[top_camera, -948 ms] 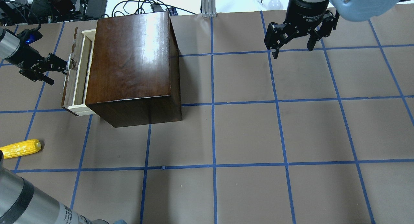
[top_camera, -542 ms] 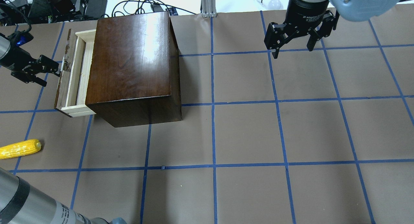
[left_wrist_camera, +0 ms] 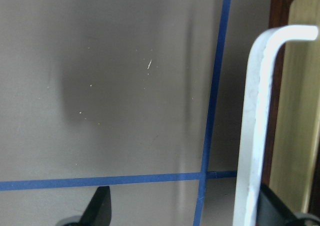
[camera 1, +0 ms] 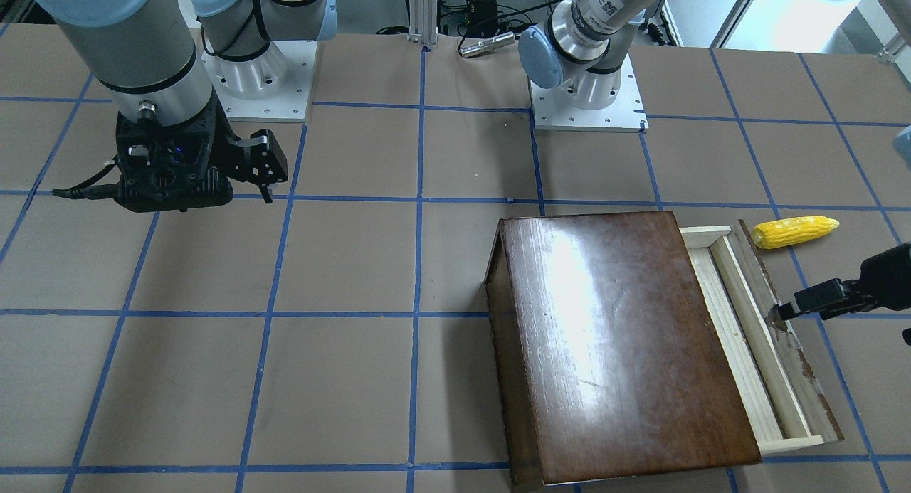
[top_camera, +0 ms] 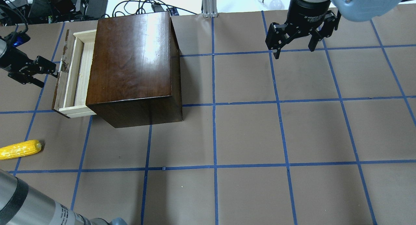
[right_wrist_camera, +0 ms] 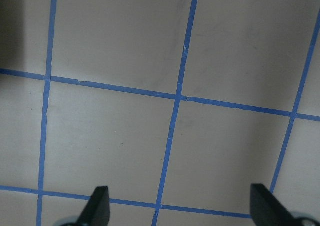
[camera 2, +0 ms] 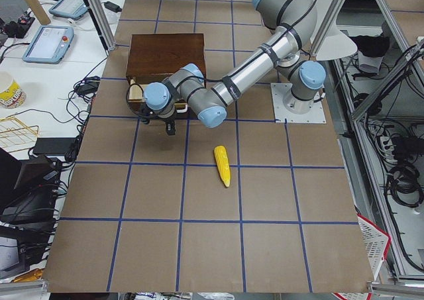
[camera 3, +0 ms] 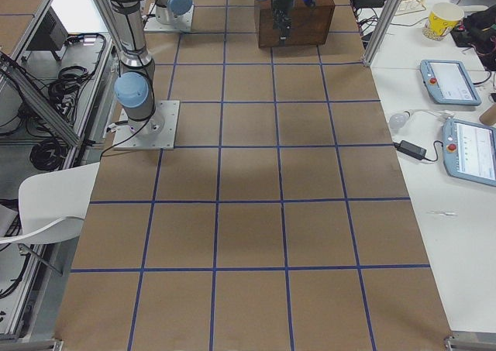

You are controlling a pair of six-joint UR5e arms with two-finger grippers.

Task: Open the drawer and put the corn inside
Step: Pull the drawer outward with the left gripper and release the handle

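The corn is on the table, so my left gripper should next leave the drawer's handle, go to the corn and close around the corn's middle (camera 1: pixel 803 229).
The dark-brown cabinet (top_camera: pixel 130 59) stands at the back left; it also shows in the front view (camera 1: pixel 619 336). Its drawer (top_camera: pixel 74 75) of pale wood sticks out partly on the left, drawer (camera 1: pixel 747 336) empty. My left gripper (top_camera: pixel 49 77) is open at the drawer's front panel (top_camera: pixel 59 85). In the left wrist view the white handle (left_wrist_camera: pixel 252 126) stands just inside one finger, gripper (left_wrist_camera: pixel 185 206). The corn (top_camera: pixel 19 149) lies on the table near the left edge, nearer me than the drawer, corn (camera 1: pixel 793 231). My right gripper (top_camera: pixel 294 53) is open and empty, far right, gripper (right_wrist_camera: pixel 180 203).
Cables and electronics (top_camera: pixel 48 4) lie behind the table's back left edge, and an aluminium post (top_camera: pixel 209 4) stands at the back middle. The arm bases (camera 1: pixel 587 98) sit at the robot's side. Brown paper with blue tape lines (top_camera: pixel 214 166) covers the table.
The drawer has slid farther out to the left, and my left gripper has moved left with it at the handle. The corn and the right arm have not moved.
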